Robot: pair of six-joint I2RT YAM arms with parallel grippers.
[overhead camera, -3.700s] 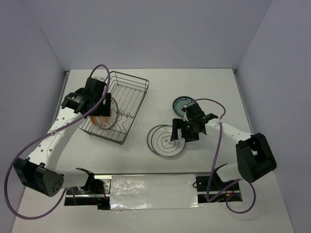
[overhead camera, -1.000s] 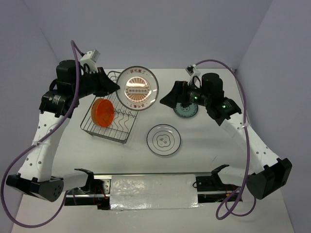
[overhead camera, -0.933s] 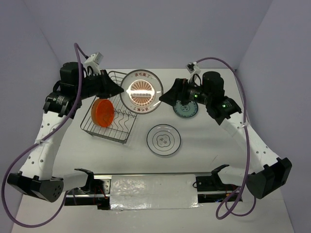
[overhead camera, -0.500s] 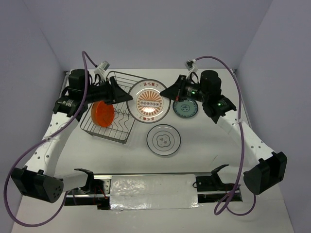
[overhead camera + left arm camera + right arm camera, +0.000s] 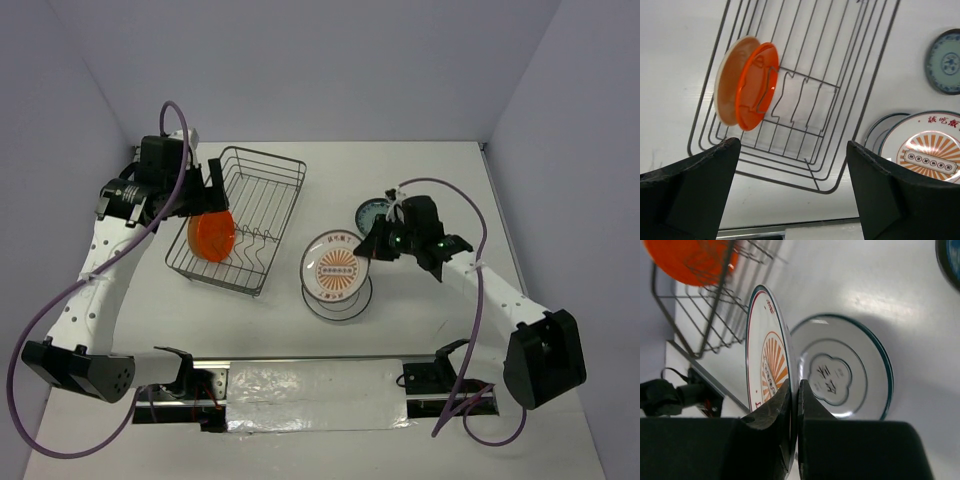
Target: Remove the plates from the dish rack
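Note:
My left gripper will next move down to the orange plate's upper rim (image 5: 205, 216) (image 5: 739, 92) in the dish rack and close there.
The dish rack (image 5: 262, 205) lies at the left, with one orange plate (image 5: 212, 235) standing on edge in it. My left gripper (image 5: 212, 196) hovers open above that plate and holds nothing. The left wrist view shows the same orange plate (image 5: 747, 87) in the rack (image 5: 810, 105), beyond the gripper (image 5: 792, 195). My right gripper (image 5: 795, 387) is shut on the rim of a white plate with an orange sunburst (image 5: 767, 365), tilted just above a white line-drawing plate (image 5: 840, 375). From above, the sunburst plate (image 5: 338, 266) overlaps the line-drawing plate (image 5: 345, 303).
A teal patterned plate (image 5: 374, 212) lies flat behind the right arm, partly hidden by it. Purple cables loop from both arms. The arms' base rail (image 5: 320, 380) runs along the near table edge, and grey walls close in the table on three sides.
The sunburst plate passed from my left gripper to my right. The left gripper opened and drew back over the rack. The right one shut on the plate and lowered it over the line-drawing plate.

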